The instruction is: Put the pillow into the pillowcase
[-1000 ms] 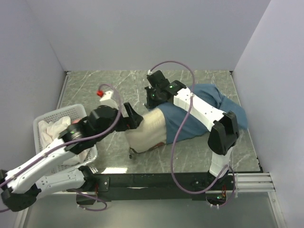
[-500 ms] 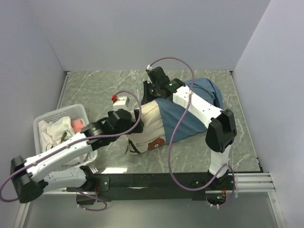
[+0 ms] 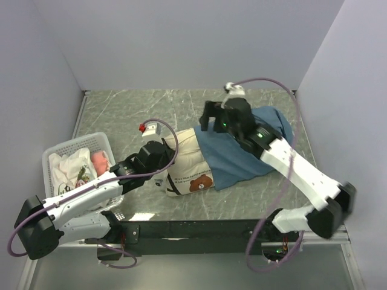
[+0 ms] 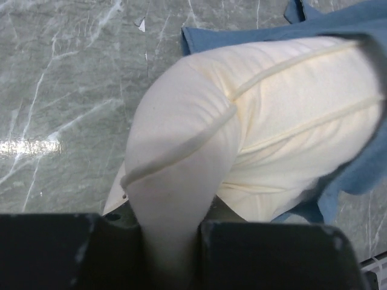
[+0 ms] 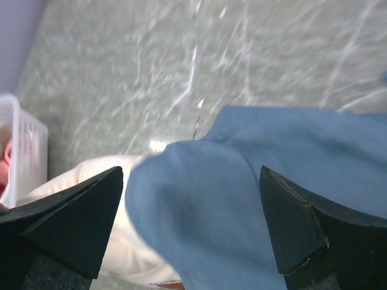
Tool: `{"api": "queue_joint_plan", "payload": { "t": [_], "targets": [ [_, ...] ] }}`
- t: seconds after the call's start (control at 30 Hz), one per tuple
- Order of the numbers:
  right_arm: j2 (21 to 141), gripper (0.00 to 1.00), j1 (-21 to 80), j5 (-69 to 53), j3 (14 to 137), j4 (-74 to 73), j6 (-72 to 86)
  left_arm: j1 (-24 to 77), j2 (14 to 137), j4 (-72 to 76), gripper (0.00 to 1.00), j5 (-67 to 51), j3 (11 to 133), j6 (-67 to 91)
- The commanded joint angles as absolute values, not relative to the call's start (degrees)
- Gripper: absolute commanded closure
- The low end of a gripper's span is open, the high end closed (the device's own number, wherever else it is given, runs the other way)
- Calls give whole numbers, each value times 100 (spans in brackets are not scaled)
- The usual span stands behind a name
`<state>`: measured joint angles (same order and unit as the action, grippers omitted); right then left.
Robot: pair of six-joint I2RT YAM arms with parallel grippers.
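Note:
The robot's right gripper will move to the blue pillowcase next and close on the middle of its opening's edge (image 3: pixel 205 157) (image 5: pixel 167 257), near the bear face on the pillow.
The cream-white pillow (image 3: pixel 184 160) lies mid-table with its brown bear face (image 3: pixel 201 181) at the near corner. Its right half sits inside the blue pillowcase (image 3: pixel 245 151). My left gripper (image 3: pixel 163 160) is shut on the pillow's left corner. In the left wrist view that corner of the pillow (image 4: pixel 181 151) is pinched between the two dark jaws of the left gripper (image 4: pixel 172 232), and the pillowcase (image 4: pixel 363 169) wraps the far end. My right gripper (image 3: pixel 210 121) hovers open above the pillowcase's mouth. In the right wrist view the right gripper (image 5: pixel 190 211) stands wide, with the pillowcase (image 5: pixel 272 157) and pillow (image 5: pixel 136 251) below it.
A white plastic basket (image 3: pixel 54 154) with cloth and a pink item stands at the left, its rim also seen as the basket (image 5: pixel 24 151) in the right wrist view. Grey walls close in the marble table (image 3: pixel 127 115) on three sides.
The left gripper reached in and shut on the pillow's left corner. The right gripper let go of the pillowcase, opened and pulled back to the right. The pillow turned, showing the bear face.

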<state>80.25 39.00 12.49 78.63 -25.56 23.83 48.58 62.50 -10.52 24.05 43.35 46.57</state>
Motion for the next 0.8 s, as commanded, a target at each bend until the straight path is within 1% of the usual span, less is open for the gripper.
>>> {"api": "queue_joint_plan", "payload": {
  "t": [0.0, 0.13, 0.23, 0.33, 0.4, 0.47, 0.63, 0.67, 0.73, 0.77],
  "targets": [
    [7050, 0, 3955, 2082, 6954, -1741, 2285, 4843, 6381, -1318, 99, 2188, 4087, 4395],
    [6382, 0, 4201, 2242, 5901, -1135, 2119, 4825, 6416, -1318, 99, 2206, 4210, 4359],
    [6231, 0, 4262, 2066, 5661, -1230, 1969, 4825, 6372, -1275, 99, 2188, 4245, 4316],
    [6407, 0, 4649, 2301, 5258, -1073, 1820, 4825, 6346, -1283, 99, 2206, 4332, 4280],
    [6766, 0, 4702, 2312, 5142, -993, 1811, 4825, 6389, -1309, 99, 2232, 4403, 4254],
    [7152, 0, 4720, 2381, 5142, -923, 1749, 4825, 6486, -1397, 99, 2224, 4526, 4236],
    [7505, 1, 4790, 2820, 5229, -993, 1687, 4799, 6487, -1485, 99, 2232, 4597, 4263],
    [7549, 3, 4790, 2995, 5238, -1037, 1722, 4781, 6486, -1511, 99, 2224, 4605, 4280],
    [7655, 17, 4773, 3216, 5282, -1186, 1801, 4720, 6469, -1547, 99, 2206, 4632, 4315],
    [7707, 27, 4781, 3452, 5343, -1300, 1941, 4685, 6477, -1616, 99, 2180, 4649, 4411]
  ]
}}
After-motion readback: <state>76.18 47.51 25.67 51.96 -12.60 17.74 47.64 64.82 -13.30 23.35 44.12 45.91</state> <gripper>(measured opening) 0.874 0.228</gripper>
